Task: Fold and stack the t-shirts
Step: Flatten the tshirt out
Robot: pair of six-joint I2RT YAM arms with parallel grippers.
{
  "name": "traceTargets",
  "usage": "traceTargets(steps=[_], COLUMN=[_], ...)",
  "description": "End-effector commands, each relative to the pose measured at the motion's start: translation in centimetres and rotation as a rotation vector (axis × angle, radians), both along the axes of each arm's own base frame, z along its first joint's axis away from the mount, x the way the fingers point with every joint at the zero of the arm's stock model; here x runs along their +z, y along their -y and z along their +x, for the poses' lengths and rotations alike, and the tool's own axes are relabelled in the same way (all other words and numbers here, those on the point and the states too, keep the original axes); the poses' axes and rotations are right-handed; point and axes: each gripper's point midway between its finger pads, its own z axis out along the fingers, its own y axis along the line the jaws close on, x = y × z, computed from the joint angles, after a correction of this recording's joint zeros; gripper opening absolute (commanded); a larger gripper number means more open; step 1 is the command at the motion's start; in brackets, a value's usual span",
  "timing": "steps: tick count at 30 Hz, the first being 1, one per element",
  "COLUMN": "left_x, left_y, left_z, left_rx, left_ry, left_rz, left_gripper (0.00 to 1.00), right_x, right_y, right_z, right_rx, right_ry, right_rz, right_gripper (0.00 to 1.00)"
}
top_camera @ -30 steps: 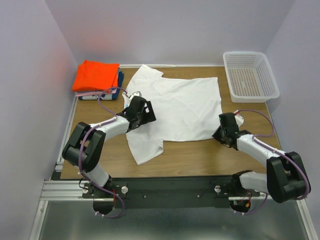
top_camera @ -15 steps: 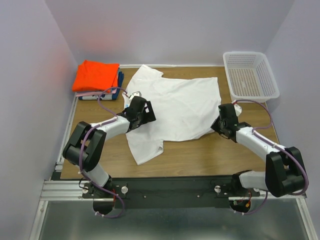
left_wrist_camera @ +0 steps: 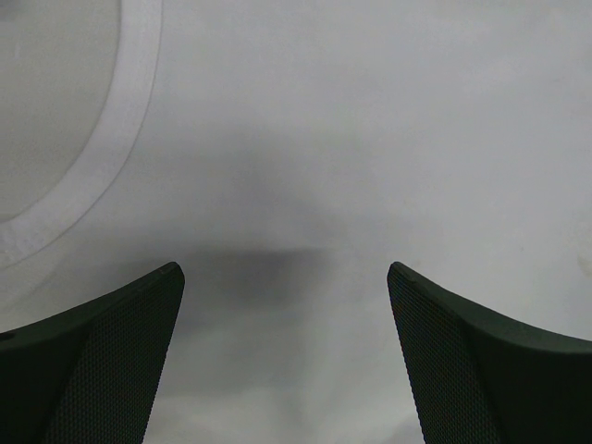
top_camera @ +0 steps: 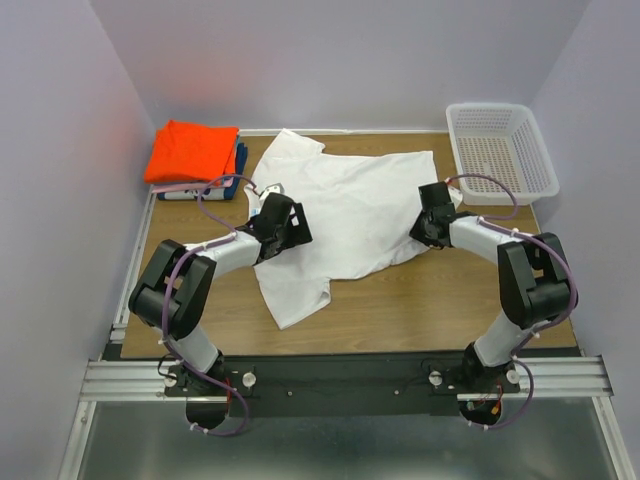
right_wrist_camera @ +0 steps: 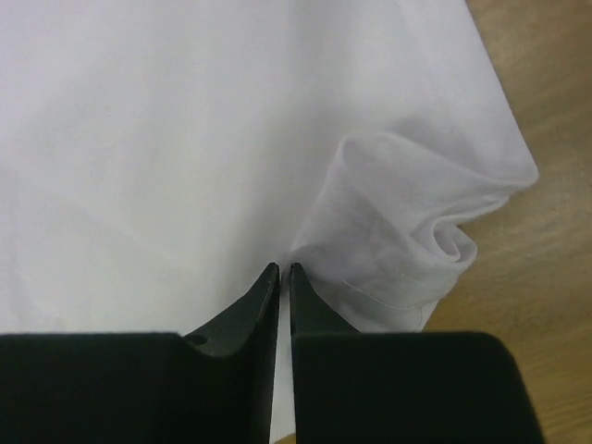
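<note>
I can see a bunched fold at the white t-shirt's near hem corner beside my right gripper, so next I open that gripper, grab the hem corner's edge (right_wrist_camera: 455, 252) and pull it flat before folding.
The white t-shirt (top_camera: 345, 205) lies spread on the table, collar to the left. My left gripper (top_camera: 290, 225) is open and rests on it by the collar; in the left wrist view (left_wrist_camera: 284, 277) its fingers stand wide apart over white cloth, with the collar band (left_wrist_camera: 125, 139) at the upper left. My right gripper (top_camera: 428, 218) is shut on the shirt's right hem. In the right wrist view (right_wrist_camera: 280, 270) a thin strip of cloth shows between the fingers, with a bunched fold (right_wrist_camera: 416, 231) beside them. The folded orange shirt (top_camera: 193, 150) lies on the dark blue one (top_camera: 240, 160) at the back left.
A white mesh basket (top_camera: 500, 150) stands at the back right corner. Bare wood table (top_camera: 480, 290) shows to the right of and in front of the shirt.
My right gripper has moved back and to the left, pulling the shirt's near right hem inward, so the cloth bunches there. The left gripper has not moved.
</note>
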Motion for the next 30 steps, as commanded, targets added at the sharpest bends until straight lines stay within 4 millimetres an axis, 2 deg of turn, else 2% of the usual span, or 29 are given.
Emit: traceTargets(steps=[1, 2, 4, 5, 6, 9, 10, 11, 15, 19, 22, 23, 30], left_x=[0.6, 0.6, 0.4, 0.5, 0.4, 0.2, 0.2, 0.1, 0.1, 0.0, -0.1, -0.1, -0.4], left_y=[0.4, 0.3, 0.3, 0.2, 0.2, 0.3, 0.4, 0.4, 0.4, 0.4, 0.4, 0.4, 0.5], left_z=[0.9, 0.9, 0.9, 0.9, 0.9, 0.9, 0.9, 0.9, 0.9, 1.0, 0.9, 1.0, 1.2], left_rx=[-0.007, -0.005, -0.004, -0.001, -0.003, -0.007, -0.01, -0.011, -0.011, -0.012, -0.015, -0.014, -0.021], left_ry=[0.031, 0.031, 0.029, 0.031, 0.029, 0.023, 0.021, 0.019, 0.021, 0.019, 0.016, 0.017, 0.011], left_rz=[0.0, 0.003, 0.005, 0.005, 0.006, 0.007, 0.004, 0.007, 0.008, 0.009, 0.012, 0.012, 0.015], left_gripper=[0.98, 0.98, 0.98, 0.98, 0.98, 0.98, 0.98, 0.98, 0.98, 0.98, 0.98, 0.98, 0.98], right_x=[0.8, 1.3, 2.2, 2.5, 4.0, 6.2, 6.7, 6.2, 6.5, 4.5, 3.7, 2.9, 3.5], right_y=[-0.9, -1.3, -1.4, -1.3, -1.4, -0.9, -0.6, -0.1, 1.6, 3.7, 4.5, 4.7, 6.0], right_z=[2.1, 2.1, 2.0, 1.7, 1.5, 0.4, 0.0, -0.8, -2.3, -4.7, -6.1, -7.1, -9.5], right_rx=[0.063, 0.082, 0.098, 0.109, 0.129, 0.131, 0.124, 0.117, 0.072, 0.002, -0.025, -0.023, -0.054], right_ry=[0.025, 0.032, 0.054, 0.061, 0.097, 0.155, 0.168, 0.159, 0.169, 0.087, 0.057, 0.03, 0.055], right_rz=[-0.003, 0.016, 0.019, 0.018, 0.019, 0.022, 0.017, 0.001, -0.048, -0.106, -0.114, -0.121, -0.142], right_gripper=[0.25, 0.37, 0.44, 0.51, 0.52, 0.55, 0.59, 0.62, 0.64, 0.64, 0.64, 0.64, 0.57])
